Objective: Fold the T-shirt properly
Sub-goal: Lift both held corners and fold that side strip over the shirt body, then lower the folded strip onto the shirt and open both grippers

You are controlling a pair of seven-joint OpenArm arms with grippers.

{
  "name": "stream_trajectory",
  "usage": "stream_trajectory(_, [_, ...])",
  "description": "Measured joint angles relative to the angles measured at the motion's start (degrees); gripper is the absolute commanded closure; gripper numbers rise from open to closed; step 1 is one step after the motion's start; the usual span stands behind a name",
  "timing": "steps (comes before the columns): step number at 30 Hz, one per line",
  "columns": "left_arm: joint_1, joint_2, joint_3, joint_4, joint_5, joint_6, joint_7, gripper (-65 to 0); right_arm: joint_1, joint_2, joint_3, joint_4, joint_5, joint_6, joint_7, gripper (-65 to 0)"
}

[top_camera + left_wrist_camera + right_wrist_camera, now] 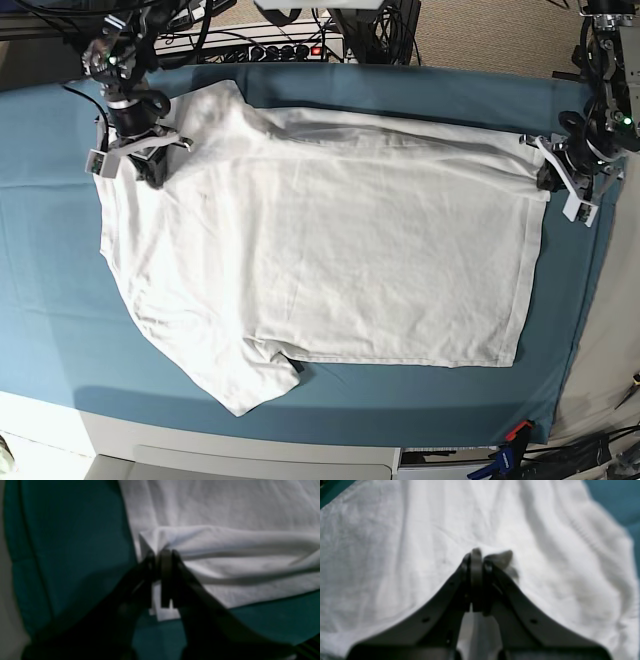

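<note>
The T-shirt's pinched edge, now near the shirt's corner closest to my base, will be released by my right gripper on the flat shirt cloth slightly nearer the front sleeve [165,230].
The white T-shirt [330,250] lies spread on the teal table cloth [400,90], one sleeve [250,385] pointing to the front edge. Its far long edge is turned over in a narrow band between the two arms. My right gripper [155,172] is at the shirt's far left corner; in the right wrist view the right gripper [480,555] is shut, with a tuft of white T-shirt [395,555] cloth pinched at its tips. My left gripper [547,178] sits at the far right corner. In the left wrist view the left gripper [162,555] is shut on a raised fold of the T-shirt [225,510].
Cables and a power strip [290,45] run behind the table's far edge. Bare teal cloth borders the shirt on all sides, widest at the front left [60,330]. A red-handled clamp [512,435] sits at the front right corner.
</note>
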Motion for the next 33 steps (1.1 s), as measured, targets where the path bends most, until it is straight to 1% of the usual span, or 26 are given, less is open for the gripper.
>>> stream_trajectory(3, [0.0, 0.0, 0.0, 0.0, 1.5, 0.4, -0.2, 0.0, 2.8, 0.0, 0.0, -6.0, -0.2, 0.1, 0.8, 0.0])
stream_trajectory(6, [0.0, 0.1, 0.0, 0.0, 3.0, 0.4, -0.2, 0.0, 5.5, 1.0, 0.0, -9.1, 0.4, 2.3, 0.8, 0.0])
stream_trajectory(7, [0.0, 0.1, 0.1, 0.0, 3.5, 0.4, -0.3, 0.0, 6.3, 1.3, 0.0, -9.4, 0.4, 2.6, 0.6, 0.0])
stream_trajectory(9, [0.0, 0.1, 0.2, 0.0, 3.7, 2.0, -0.3, 0.0, 7.5, 1.8, 0.0, -9.4, 0.5, 3.0, 0.6, 0.0])
stream_trajectory(14, [0.0, 0.1, 0.2, 0.0, 3.7, 2.1, -0.3, 0.0, 8.5, 3.0, 0.0, -9.4, 0.6, 3.0, 0.5, 0.0])
stream_trajectory(16, [0.0, 0.1, 0.2, 0.0, 3.7, 2.1, -0.4, 0.0, 8.4, 3.5, 0.0, -9.4, 3.3, 3.0, 0.1, 0.0])
stream_trajectory(17, [0.0, 0.1, 0.2, 0.0, 3.7, 2.1, -0.3, 0.0, 8.4, 3.8, 0.0, -9.4, 4.3, 3.3, 0.2, 0.0])
stream_trajectory(19, [0.0, 0.1, 0.2, 0.0, 3.8, 2.1, -0.3, 0.0, 8.5, 4.0, 0.0, -9.4, 5.4, 5.7, 0.1, 0.0])
stream_trajectory(22, [0.0, 0.1, 0.2, 0.0, 3.9, 2.2, -0.3, 0.0, 8.8, 4.0, 0.0, -9.4, 7.4, 7.5, -1.0, 0.0])
stream_trajectory(29, [0.0, 0.1, 0.2, 0.0, 4.0, 2.2, -0.6, 0.0, 11.2, 3.9, 0.0, -9.4, 7.0, 7.6, -1.0, 0.0])
stream_trajectory(30, [0.0, 0.1, 0.2, 0.0, 4.5, 2.4, -0.6, 0.0, 11.8, 3.9, 0.0, -9.4, 6.5, 7.6, -1.0, 0.0])
stream_trajectory(33, [0.0, 0.3, 0.2, 0.0, 6.6, 5.7, -0.9, 0.0, 13.6, 3.9, 0.0, -9.4, 5.0, 7.8, -0.9, 0.0])
